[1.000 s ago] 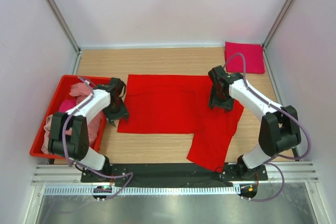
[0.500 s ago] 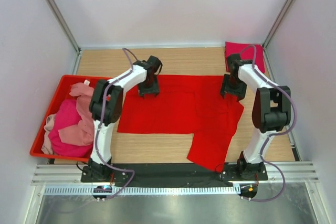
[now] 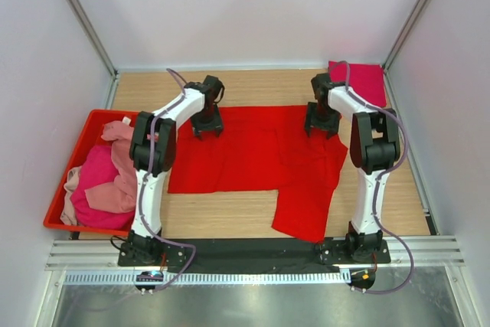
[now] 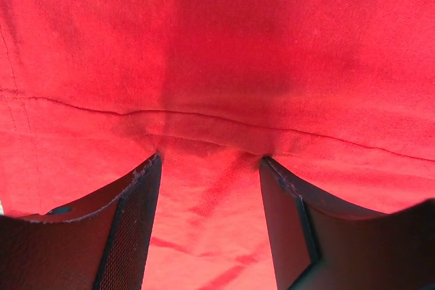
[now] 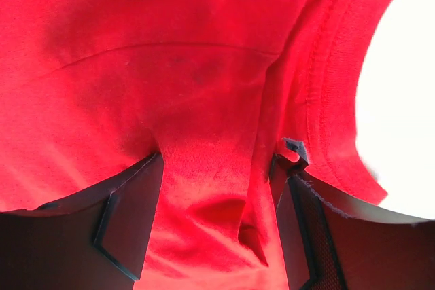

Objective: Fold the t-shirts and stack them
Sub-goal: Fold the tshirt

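My right gripper is to go next to the flap's outer edge (image 3: 331,206) on the red t-shirt, close to the flap's near corner, and close there.
A bright red t-shirt (image 3: 253,155) lies spread flat on the wooden table, with one flap reaching toward the near edge. My left gripper (image 3: 207,128) presses down on its far left edge; in the left wrist view the left gripper (image 4: 211,157) stands open, with a seam of red cloth (image 4: 217,66) across the gap. My right gripper (image 3: 321,125) is down on the far right edge by the collar. In the right wrist view the right gripper (image 5: 221,151) is open, with a ridge of cloth (image 5: 217,208) bunched between its fingers. A folded magenta t-shirt (image 3: 358,82) lies in the far right corner.
A red plastic bin (image 3: 89,123) stands at the left edge of the table. It holds a crumpled magenta shirt (image 3: 98,181) and a pale pink shirt (image 3: 122,143). White walls close in the table on three sides.
Both arms have swung from the shirt's sides to its far edge. The left arm moved furthest, up from beside the bin. Both pairs of jaws have stayed open.
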`<state>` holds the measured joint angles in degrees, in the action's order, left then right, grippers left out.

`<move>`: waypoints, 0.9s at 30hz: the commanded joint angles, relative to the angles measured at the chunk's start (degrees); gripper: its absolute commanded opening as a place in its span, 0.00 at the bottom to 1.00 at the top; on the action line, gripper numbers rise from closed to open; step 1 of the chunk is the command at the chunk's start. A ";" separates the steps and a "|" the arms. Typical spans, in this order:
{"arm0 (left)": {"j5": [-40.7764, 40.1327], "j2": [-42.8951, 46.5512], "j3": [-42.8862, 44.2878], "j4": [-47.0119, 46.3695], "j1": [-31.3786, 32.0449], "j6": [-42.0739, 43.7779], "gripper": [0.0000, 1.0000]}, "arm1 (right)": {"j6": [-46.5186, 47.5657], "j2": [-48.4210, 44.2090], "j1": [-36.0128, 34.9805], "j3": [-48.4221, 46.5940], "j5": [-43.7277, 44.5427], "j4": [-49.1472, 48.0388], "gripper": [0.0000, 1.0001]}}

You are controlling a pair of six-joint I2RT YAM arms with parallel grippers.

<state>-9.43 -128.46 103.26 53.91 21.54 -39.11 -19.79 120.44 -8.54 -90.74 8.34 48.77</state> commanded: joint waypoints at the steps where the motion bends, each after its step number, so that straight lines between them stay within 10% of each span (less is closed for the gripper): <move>1: -3.40 -2.84 -2.28 1.72 -3.78 0.88 0.61 | -0.24 5.32 -2.71 -5.48 -1.92 -1.75 0.72; 15: -0.24 4.18 5.28 3.92 -4.67 5.63 0.64 | 1.16 5.87 -4.30 -26.60 10.63 17.82 0.75; 27: 5.56 20.26 -5.33 2.43 -0.89 5.71 0.65 | -8.66 -34.10 -10.26 13.72 3.55 22.24 0.72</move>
<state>-6.72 -112.81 101.60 57.17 20.08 -34.00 -23.16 92.07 -15.14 -84.16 15.29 67.66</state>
